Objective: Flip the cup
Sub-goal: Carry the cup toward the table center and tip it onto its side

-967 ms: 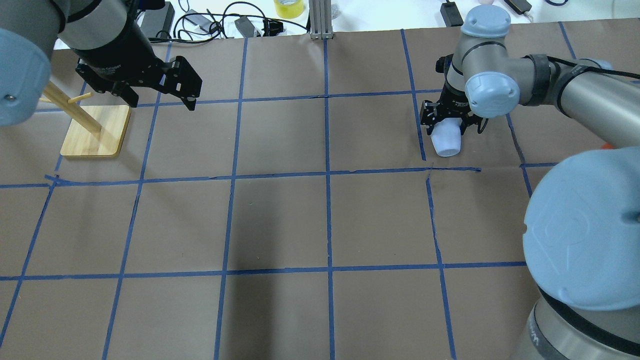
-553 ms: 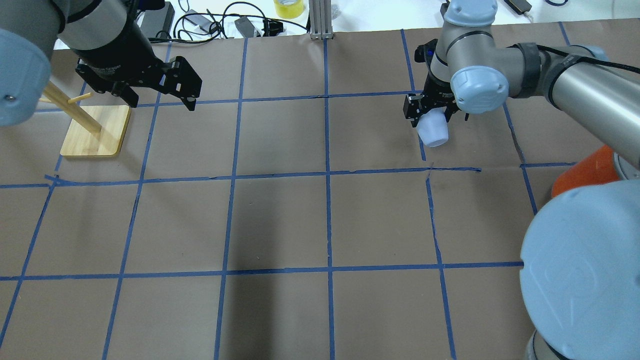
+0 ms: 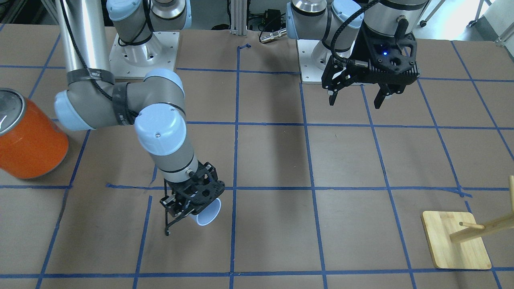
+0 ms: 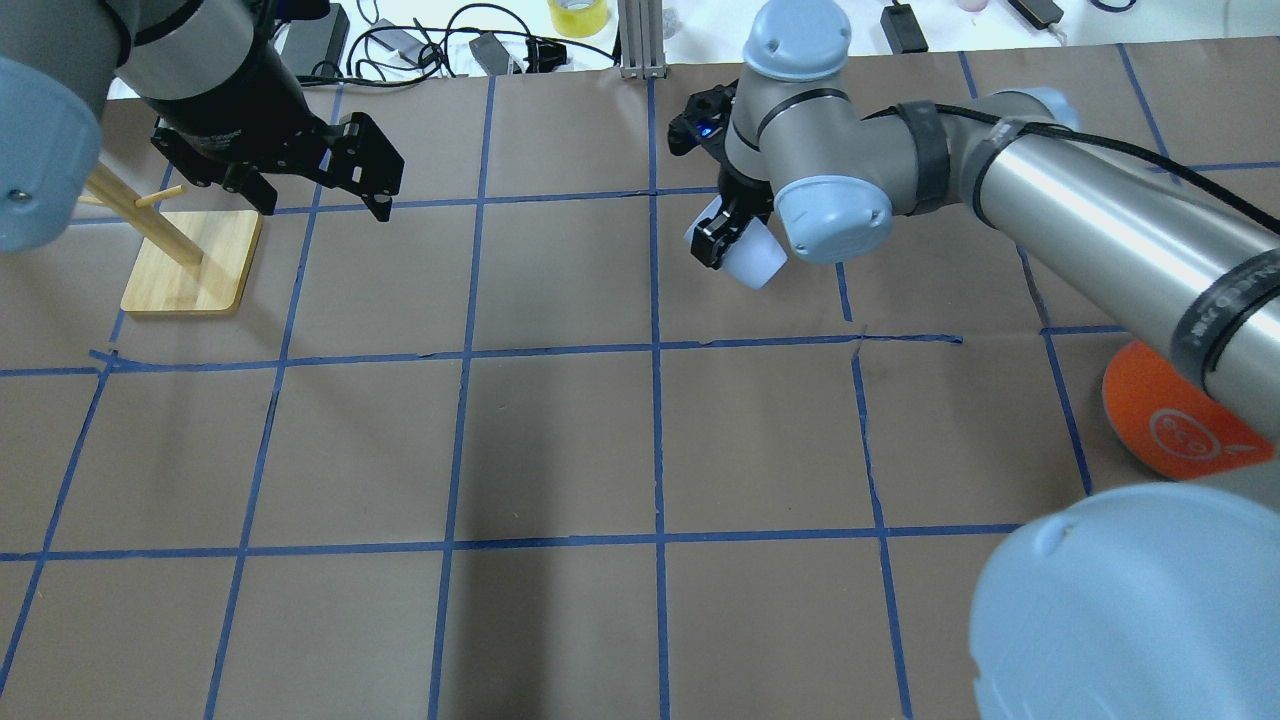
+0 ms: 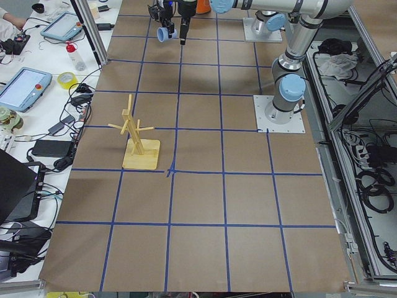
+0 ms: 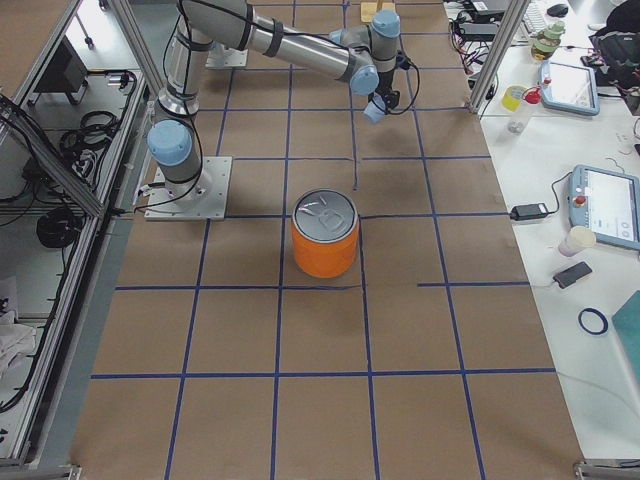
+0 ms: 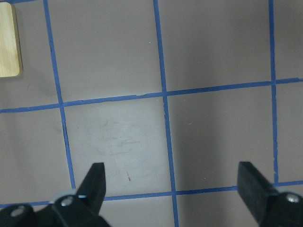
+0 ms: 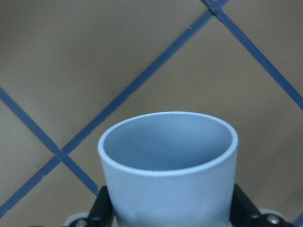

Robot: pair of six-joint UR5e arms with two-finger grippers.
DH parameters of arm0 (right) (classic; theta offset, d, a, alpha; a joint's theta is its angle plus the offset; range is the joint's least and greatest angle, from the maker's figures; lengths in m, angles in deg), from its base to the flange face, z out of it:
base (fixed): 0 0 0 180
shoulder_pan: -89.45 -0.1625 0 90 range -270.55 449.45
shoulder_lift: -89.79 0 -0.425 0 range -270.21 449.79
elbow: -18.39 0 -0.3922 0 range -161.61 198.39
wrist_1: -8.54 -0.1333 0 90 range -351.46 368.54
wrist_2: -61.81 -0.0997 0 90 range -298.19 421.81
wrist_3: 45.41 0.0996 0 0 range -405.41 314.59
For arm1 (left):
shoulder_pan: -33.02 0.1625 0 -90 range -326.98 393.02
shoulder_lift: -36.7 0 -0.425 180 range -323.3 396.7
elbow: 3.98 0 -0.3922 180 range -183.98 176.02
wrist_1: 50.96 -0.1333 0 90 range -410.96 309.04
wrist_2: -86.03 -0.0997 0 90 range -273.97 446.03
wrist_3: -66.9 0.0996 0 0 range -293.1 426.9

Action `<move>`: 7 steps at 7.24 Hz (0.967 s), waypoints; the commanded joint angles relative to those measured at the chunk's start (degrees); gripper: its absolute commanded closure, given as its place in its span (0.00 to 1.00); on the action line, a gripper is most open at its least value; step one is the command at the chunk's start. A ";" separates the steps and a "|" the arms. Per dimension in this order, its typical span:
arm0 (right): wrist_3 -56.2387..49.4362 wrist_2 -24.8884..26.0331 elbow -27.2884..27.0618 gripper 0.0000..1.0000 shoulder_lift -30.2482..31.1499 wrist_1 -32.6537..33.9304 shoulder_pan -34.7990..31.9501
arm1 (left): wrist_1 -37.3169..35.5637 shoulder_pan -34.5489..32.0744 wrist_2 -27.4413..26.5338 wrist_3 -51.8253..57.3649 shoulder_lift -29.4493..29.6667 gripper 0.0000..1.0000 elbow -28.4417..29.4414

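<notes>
The pale blue-white cup will go down from my right gripper onto the table (image 3: 249,204), beside the blue tape crossing that is nearest to it.
The pale blue-white cup (image 4: 757,264) is held in my right gripper (image 4: 742,252), which is shut on its lower body. The cup is off the table and tilted, over the far middle-right squares. In the front-facing view the cup (image 3: 209,212) has its rim turned outward past the right gripper (image 3: 188,216). The right wrist view shows the cup (image 8: 168,175) with its open mouth facing up toward the wrist camera. My left gripper (image 4: 325,208) is open and empty above the far left of the table, also seen in the front-facing view (image 3: 354,103).
A large orange can (image 4: 1165,420) with a silver top (image 3: 8,106) stands near the right side. A wooden peg rack (image 4: 190,262) on a square base stands at the far left, just left of my left gripper. Cables and gear lie beyond the table's far edge.
My right arm has carried the cup leftward by about one grid square and turned the wrist, which tilted the cup. The orange can has come into view. The left arm has not moved.
</notes>
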 commanded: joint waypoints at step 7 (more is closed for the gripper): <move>-26.16 5.79 -1.51 0.82 -5.47 12.49 -13.32 | 0.00 0.00 0.00 0.00 -0.09 0.00 0.04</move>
